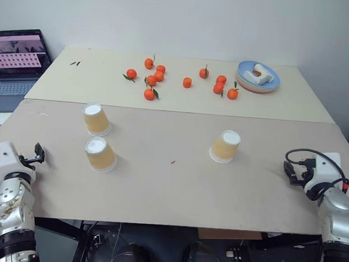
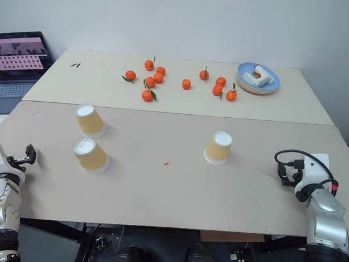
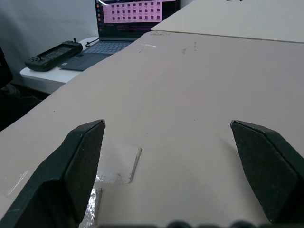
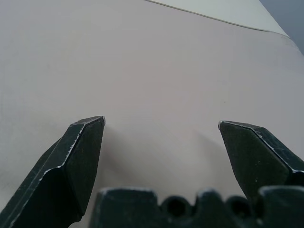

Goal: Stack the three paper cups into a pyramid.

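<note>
I should close my left gripper around the upper sides [image 1: 99, 152] of the nearer paper cup in the pair that stands one behind the other.
Three paper cups stand upside down and apart on the near tan table, so no pyramid shows. Two are at the left, one [image 1: 96, 119] behind the other [image 1: 100, 154], and the third [image 1: 225, 146] is right of centre. My left gripper [image 1: 38, 153] hovers at the table's left edge, left of the nearer cup. Its fingers [image 3: 83, 156] are wide open over bare tabletop. At the right edge, well right of the third cup, my right gripper [image 1: 290, 168] is also open and empty, its fingers [image 4: 80, 152] spread over the table.
Several tangerines [image 1: 151, 80] lie scattered on the far table. A stack of plates [image 1: 259, 83] with a white object sits at the back right. A laptop [image 1: 14, 63] and a game controller [image 3: 54, 52] rest on a side table at the left.
</note>
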`<action>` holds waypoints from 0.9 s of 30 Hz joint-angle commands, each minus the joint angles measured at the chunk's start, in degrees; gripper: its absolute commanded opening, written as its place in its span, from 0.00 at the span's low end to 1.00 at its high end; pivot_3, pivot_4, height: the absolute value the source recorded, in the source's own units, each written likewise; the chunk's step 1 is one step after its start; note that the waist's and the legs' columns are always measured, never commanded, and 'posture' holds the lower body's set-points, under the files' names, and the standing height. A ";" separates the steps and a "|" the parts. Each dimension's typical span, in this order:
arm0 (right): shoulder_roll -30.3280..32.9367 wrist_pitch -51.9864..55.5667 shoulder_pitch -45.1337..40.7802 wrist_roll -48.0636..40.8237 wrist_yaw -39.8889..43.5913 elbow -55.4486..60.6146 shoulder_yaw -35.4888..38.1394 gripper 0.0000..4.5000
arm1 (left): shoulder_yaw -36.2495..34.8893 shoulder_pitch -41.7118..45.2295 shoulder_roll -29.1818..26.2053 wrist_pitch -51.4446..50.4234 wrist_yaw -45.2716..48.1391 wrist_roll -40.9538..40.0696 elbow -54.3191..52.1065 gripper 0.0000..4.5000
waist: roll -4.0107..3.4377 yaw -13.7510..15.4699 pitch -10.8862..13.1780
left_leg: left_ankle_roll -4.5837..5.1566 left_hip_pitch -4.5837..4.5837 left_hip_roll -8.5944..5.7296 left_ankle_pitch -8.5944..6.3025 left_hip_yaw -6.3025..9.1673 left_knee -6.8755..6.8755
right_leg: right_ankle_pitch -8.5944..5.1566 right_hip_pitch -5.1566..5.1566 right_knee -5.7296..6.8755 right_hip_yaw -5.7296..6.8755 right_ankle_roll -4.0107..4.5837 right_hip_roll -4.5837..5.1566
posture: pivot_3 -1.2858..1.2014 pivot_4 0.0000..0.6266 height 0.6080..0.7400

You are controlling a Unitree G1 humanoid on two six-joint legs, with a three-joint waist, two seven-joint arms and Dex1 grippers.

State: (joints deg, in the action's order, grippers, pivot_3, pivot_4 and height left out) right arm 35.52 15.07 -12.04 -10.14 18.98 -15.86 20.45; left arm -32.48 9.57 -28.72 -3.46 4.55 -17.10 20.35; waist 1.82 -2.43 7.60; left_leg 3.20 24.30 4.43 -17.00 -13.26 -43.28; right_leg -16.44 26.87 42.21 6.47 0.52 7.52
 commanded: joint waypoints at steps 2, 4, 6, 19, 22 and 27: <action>-0.60 3.19 -3.90 -5.48 3.41 6.42 -0.04 1.00 | 1.66 0.39 -0.41 0.13 4.17 -1.28 -3.58 1.00 | 0.00 -0.09 0.00 | 0.00 0.00 0.00 0.00 0.00 0.00 | 0.00 0.00 0.00 0.00 0.00 0.00 | 0.52 0.24 0.54; 0.81 11.37 -6.99 -14.95 11.26 17.02 -1.42 1.00 | 2.26 -1.11 -0.55 -1.57 8.71 -3.99 -7.44 1.00 | -0.11 -0.53 0.07 | 0.00 0.01 0.02 0.00 0.00 -0.04 | 0.01 0.01 0.02 0.00 0.01 -0.01 | 0.52 0.24 0.54; 3.18 18.90 -9.23 -22.88 16.48 24.67 -2.00 1.00 | 2.17 -2.43 -0.99 -3.04 11.26 -5.77 -10.11 1.00 | -0.18 -0.88 0.11 | 0.00 0.05 0.10 0.00 0.01 -0.08 | 0.02 0.09 0.05 -0.09 0.04 -0.03 | 0.52 0.24 0.54; 12.83 32.86 -26.02 -37.36 39.63 45.09 -26.27 1.00 | 3.70 -17.74 -14.10 -19.28 34.79 -16.10 -32.57 1.00 | -0.05 1.38 0.08 | 0.10 0.05 0.14 -0.22 0.74 -0.22 | -0.11 -0.45 -0.32 0.81 0.28 0.43 | 0.52 0.24 0.54; 10.97 31.44 -26.19 -34.88 39.95 43.92 -28.23 1.00 | 5.90 -17.96 -18.47 -21.25 40.77 -16.79 -34.30 1.00 | -0.09 1.98 0.11 | -0.34 0.09 0.11 -0.59 0.77 -0.38 | -0.12 -0.26 -0.28 0.92 0.26 0.57 | 0.52 0.24 0.54; 8.93 30.71 -25.71 -32.69 39.12 43.30 -28.29 1.00 | 11.14 -9.73 -22.04 -20.54 45.94 -14.63 -29.71 1.00 | -0.11 2.09 0.13 | 0.09 0.20 0.09 -0.36 0.78 -0.42 | -0.13 -0.43 -0.25 1.01 0.24 0.46 | 0.52 0.24 0.54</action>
State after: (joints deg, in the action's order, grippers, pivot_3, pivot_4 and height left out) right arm 44.74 47.46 -37.19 -43.43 58.42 26.70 -8.76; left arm -22.19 -2.73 -49.28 -24.38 48.84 -32.28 -9.83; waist 1.70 -0.34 7.72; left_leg 3.30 24.55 4.53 -17.34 -12.47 -43.75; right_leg -16.58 26.45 41.99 7.57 0.75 7.82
